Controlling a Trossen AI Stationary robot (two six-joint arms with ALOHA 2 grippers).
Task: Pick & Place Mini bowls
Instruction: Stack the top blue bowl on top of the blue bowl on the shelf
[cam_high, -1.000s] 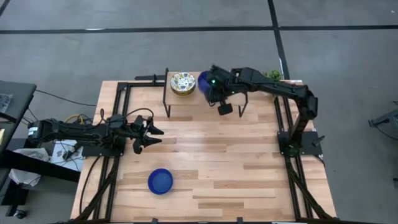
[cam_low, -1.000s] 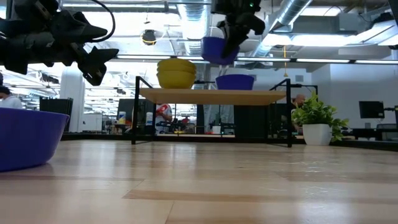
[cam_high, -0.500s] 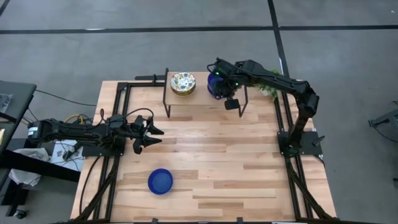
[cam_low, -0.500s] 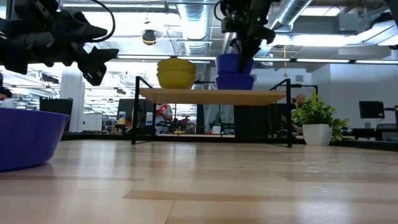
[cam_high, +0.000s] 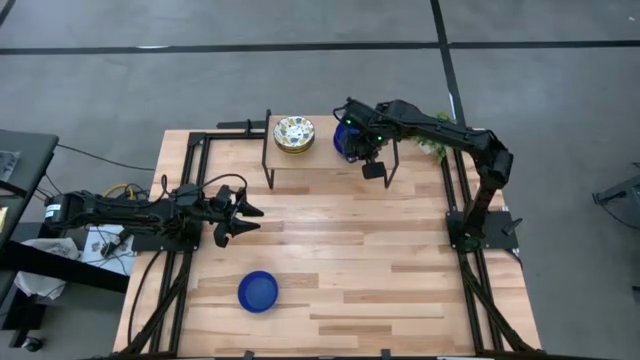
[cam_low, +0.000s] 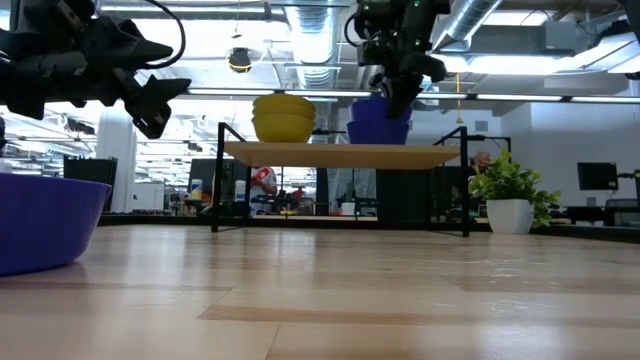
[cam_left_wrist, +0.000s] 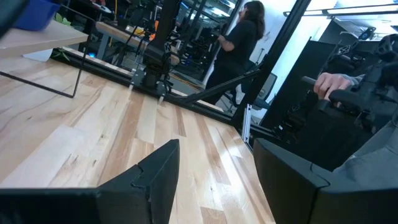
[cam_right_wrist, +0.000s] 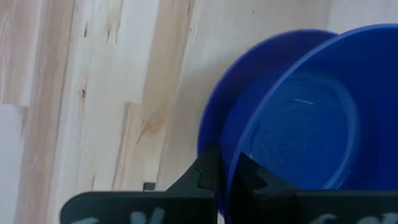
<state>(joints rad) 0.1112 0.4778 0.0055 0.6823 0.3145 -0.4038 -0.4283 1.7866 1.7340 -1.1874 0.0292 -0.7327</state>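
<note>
The upper blue bowl tilts off center over the lower blue bowl, so next my right gripper opens, retakes the upper blue bowl's rim (cam_right_wrist: 258, 112) and levels it.
A small wooden shelf (cam_high: 325, 160) on thin black legs stands at the table's far edge. On it sit a stack of floral mini bowls (cam_high: 293, 133) and a blue mini bowl (cam_right_wrist: 211, 118). My right gripper (cam_high: 355, 142) is shut on a second blue bowl (cam_right_wrist: 298, 118), right above the first. In the low view the two blue bowls (cam_low: 378, 122) look stacked. A third blue bowl (cam_high: 259, 291) rests on its base on the table, near the front. My left gripper (cam_high: 245, 215) hovers open at the table's left side, touching nothing. My right gripper pinches the upper blue bowl's rim (cam_right_wrist: 235, 163), one finger (cam_right_wrist: 208, 180) outside the wall and the other (cam_right_wrist: 252, 180) inside. The fingers come steeply from above. The bowl hangs tilted over the blue bowl on the shelf; whether the two touch, I cannot tell.
A potted plant (cam_high: 437, 122) stands beyond the shelf's right end. Black frame rails (cam_high: 190, 170) run along the table's left and right sides. A person (cam_left_wrist: 239, 43) and a hand (cam_left_wrist: 336, 84) show beyond the table. Bare wood lies between shelf and front bowl.
My right gripper has carried the blue bowl along the shelf toward the table's right edge and down. It has gone from beside the floral stack to just above the blue bowl on the shelf, and the wrist has turned a little. The grip has stayed shut.
</note>
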